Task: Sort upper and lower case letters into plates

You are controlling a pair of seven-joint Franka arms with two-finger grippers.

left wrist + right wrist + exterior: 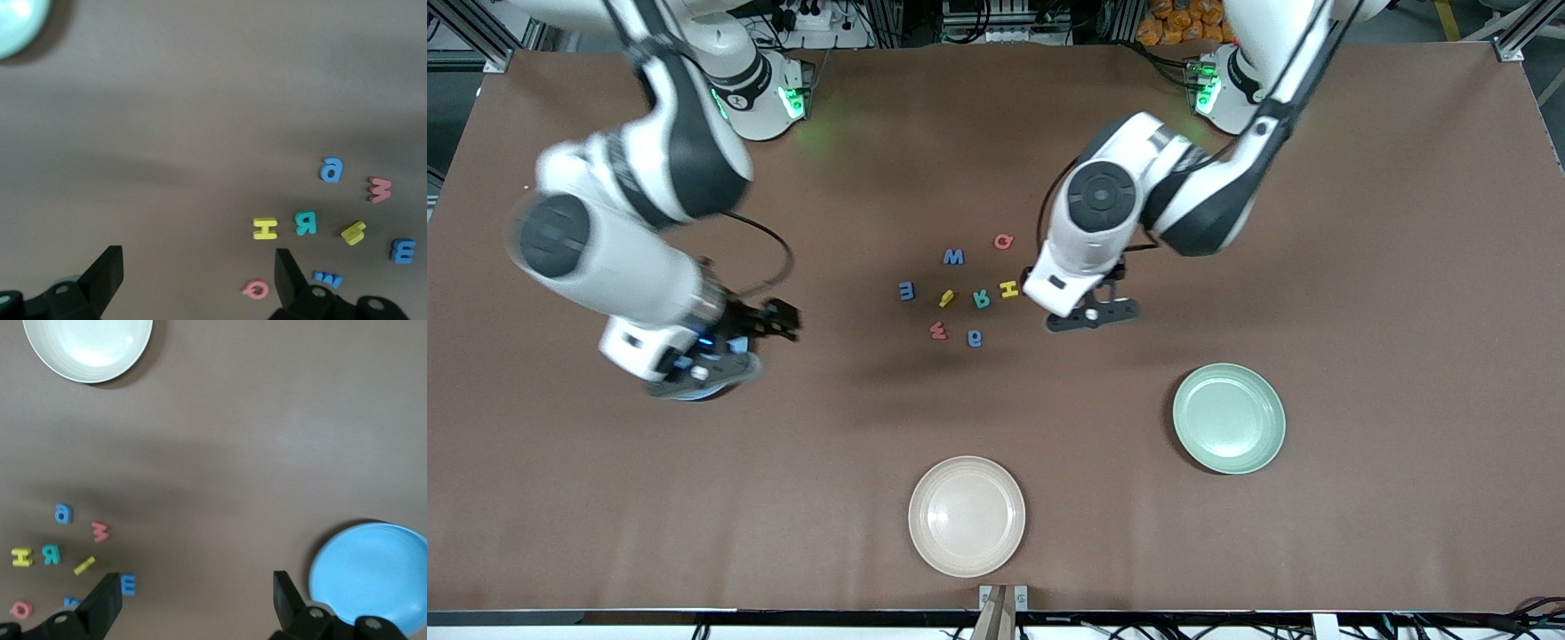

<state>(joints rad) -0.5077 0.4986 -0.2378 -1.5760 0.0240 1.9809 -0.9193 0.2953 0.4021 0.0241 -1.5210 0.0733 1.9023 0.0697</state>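
Observation:
The yellow H is the letter beside the teal R. My left gripper needs to go on to close on the bar ends (1008, 289) (265, 229) of that yellow H.
Eight small letters lie clustered mid-table: red Q (1003, 241), blue W (953, 258), blue E (906, 291), a yellow letter (946, 299), teal R (981, 299), yellow H (1008, 289), a red letter (938, 331) and a blue letter (975, 337). The mint green plate (1229, 418) is empty. The sky blue plate (370, 577) is empty and lies under the right hand. My left gripper (198, 277) is open and empty over bare table beside the H (265, 229) and Q (256, 289). My right gripper (193, 600) is open and empty between the blue E (127, 584) and the blue plate.
A beige plate (967, 515) sits empty near the front edge, nearer the camera than the letters. The brown table (1360, 267) is bare toward the left arm's end. The mint plate's rim shows in the left wrist view (20, 20).

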